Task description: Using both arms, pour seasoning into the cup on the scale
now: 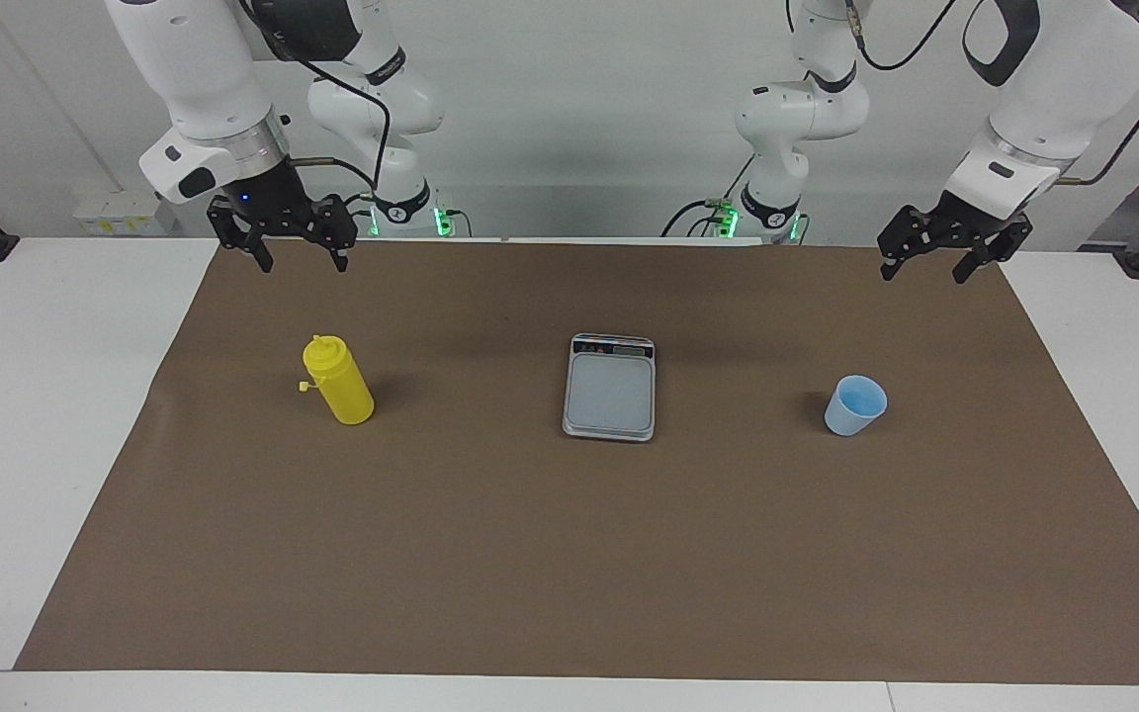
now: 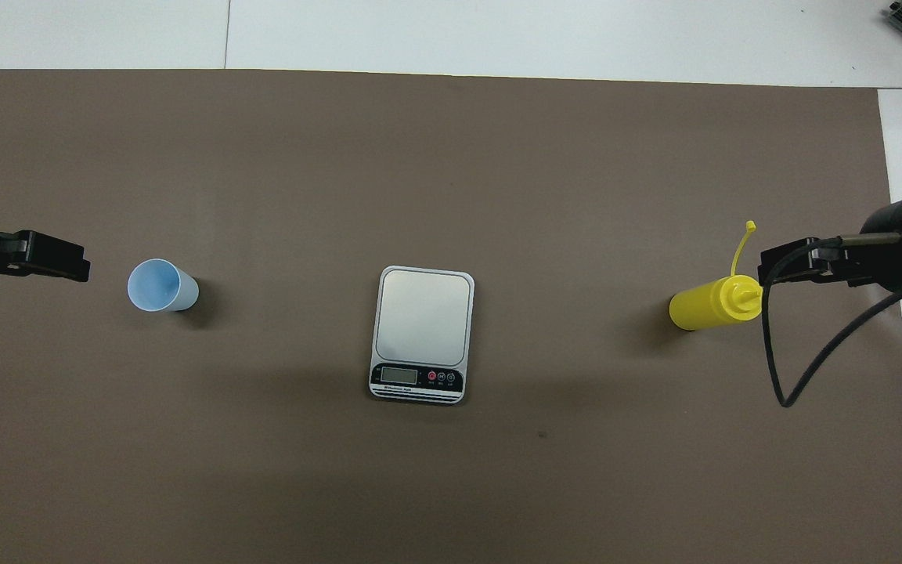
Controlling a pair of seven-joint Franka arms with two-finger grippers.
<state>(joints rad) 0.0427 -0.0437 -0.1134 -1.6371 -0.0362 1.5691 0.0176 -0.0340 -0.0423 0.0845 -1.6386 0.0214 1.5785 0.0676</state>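
Observation:
My left gripper needs to move to the light blue cup next and close on the cup's rim (image 2: 130, 285), at the side nearest to that gripper.
The yellow seasoning bottle (image 1: 337, 381) stands upright on the brown mat toward the right arm's end, its tethered cap hanging off; it also shows in the overhead view (image 2: 713, 305). The silver scale (image 1: 610, 387) lies mid-mat with nothing on its plate, display end nearer the robots (image 2: 422, 334). The light blue cup (image 1: 855, 404) stands upright on the mat toward the left arm's end (image 2: 160, 286). My right gripper (image 1: 302, 263) hangs open and empty in the air close to the bottle (image 2: 768, 266). My left gripper (image 1: 925, 272) hangs open and empty in the air close to the cup (image 2: 79, 266).
The brown mat (image 1: 569, 554) covers most of the white table (image 1: 26, 415). A black cable (image 2: 811, 368) loops down from the right arm's wrist beside the bottle. The two arm bases (image 1: 777, 213) stand at the robots' edge of the table.

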